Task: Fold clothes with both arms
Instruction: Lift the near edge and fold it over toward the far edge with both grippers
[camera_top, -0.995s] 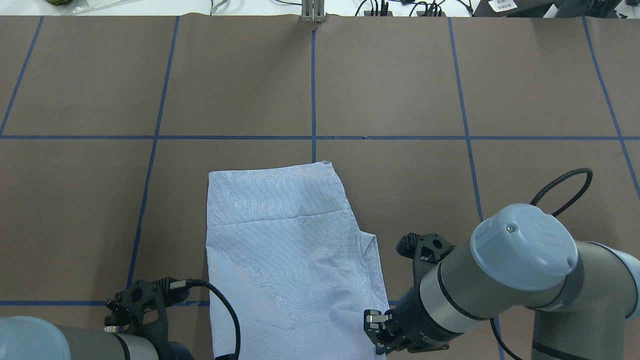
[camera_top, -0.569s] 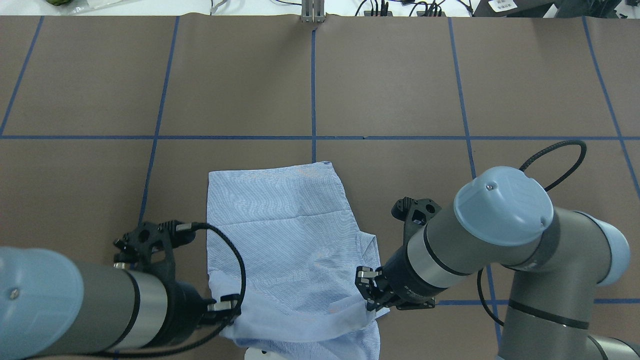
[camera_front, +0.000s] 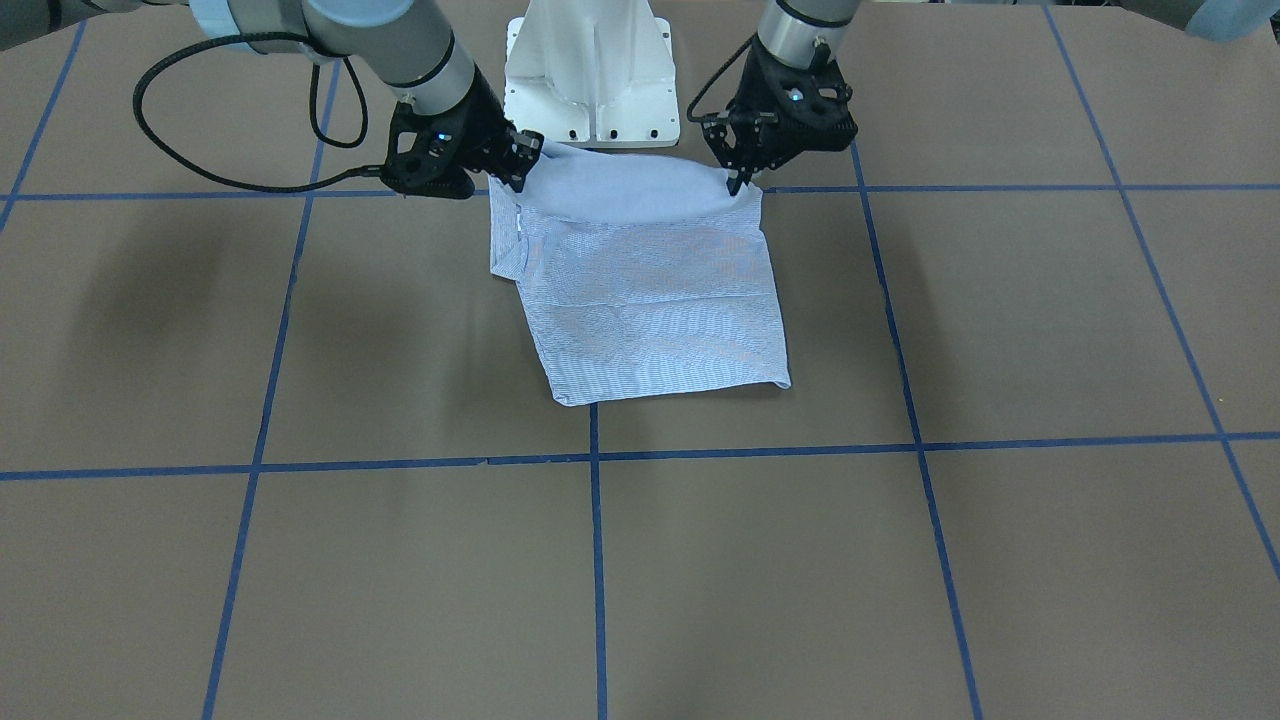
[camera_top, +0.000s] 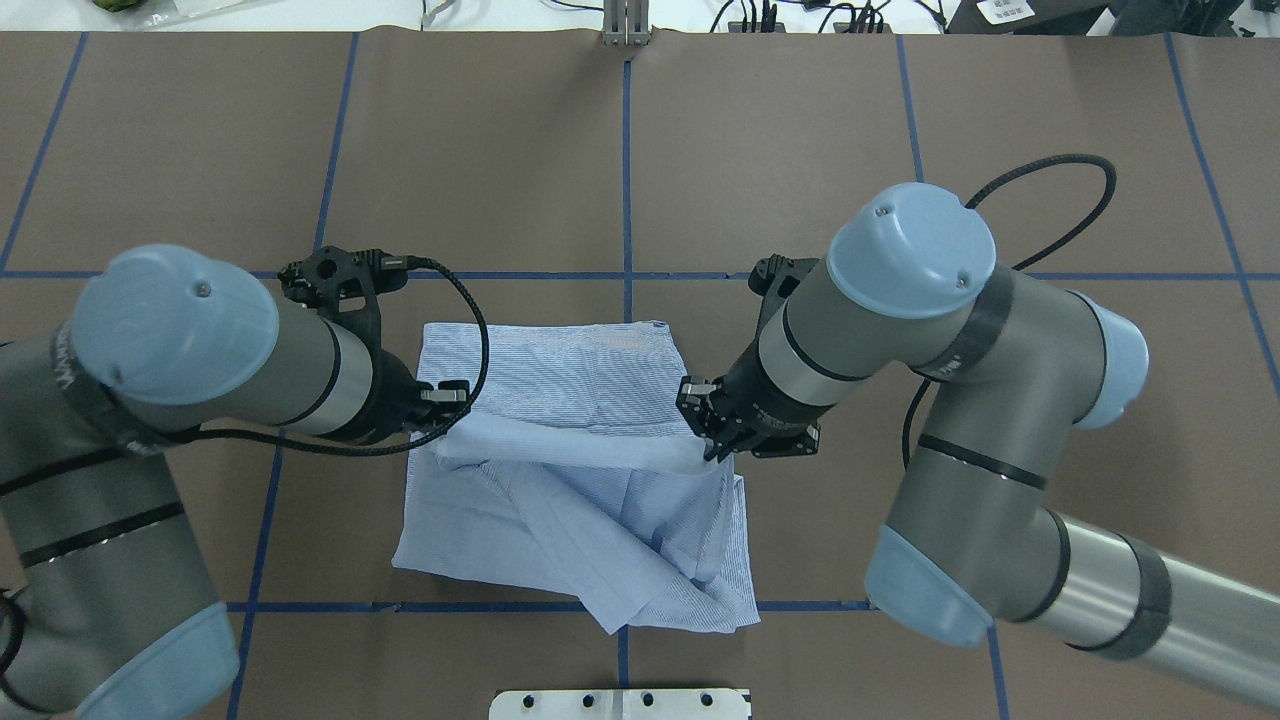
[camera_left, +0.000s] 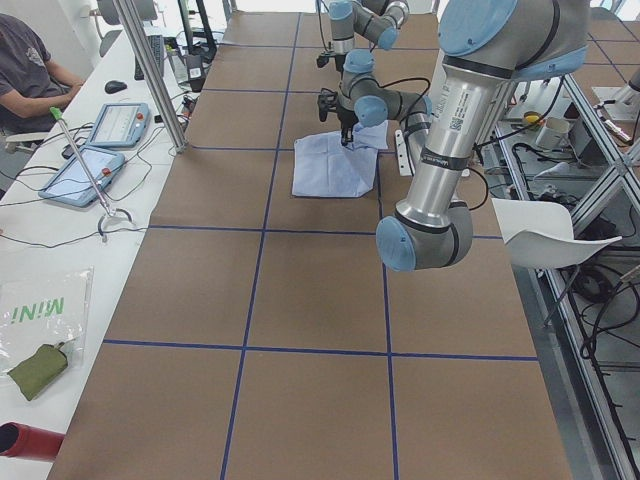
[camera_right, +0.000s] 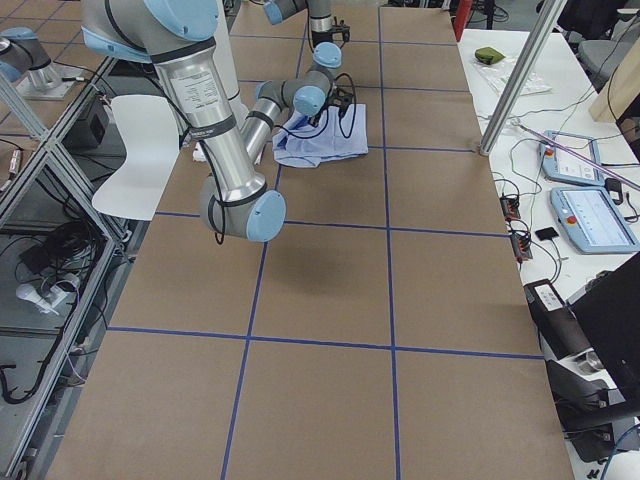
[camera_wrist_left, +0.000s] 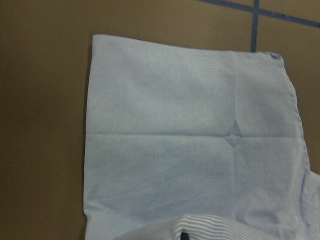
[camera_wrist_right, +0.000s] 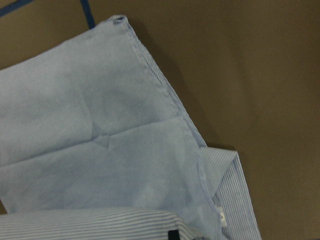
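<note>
Next, my left gripper lets go of the shirt's lifted edge on the flat cloth just inside the shirt's far corner (camera_front: 779, 359) (camera_wrist_left: 101, 69) on its side.
The light-blue striped shirt (camera_top: 570, 375) lies half folded at the table's middle near the robot; its far part is flat (camera_front: 650, 300). My left gripper (camera_top: 447, 425) is shut on the left end of the lifted near edge. My right gripper (camera_top: 712, 450) is shut on the right end. Between them the edge hangs as a raised band over the flat cloth. In the front view the left gripper (camera_front: 740, 178) is on the right and the right gripper (camera_front: 524, 160) on the left. Both wrist views look down on flat shirt cloth (camera_wrist_left: 190, 145) (camera_wrist_right: 100, 150), with striped fabric at their lower edges.
The white pedestal base (camera_top: 620, 703) stands just behind the shirt. Blue tape lines (camera_top: 627, 180) divide the brown table. A side desk with tablets (camera_left: 85, 170) and a seated person (camera_left: 30, 70) lies beyond the far edge. A white chair (camera_right: 140, 140) stands behind the robot.
Both arms have swung away from the robot and come down a little, carrying the shirt's near edge over toward the far hem. The near part now drapes loose behind the grippers.
</note>
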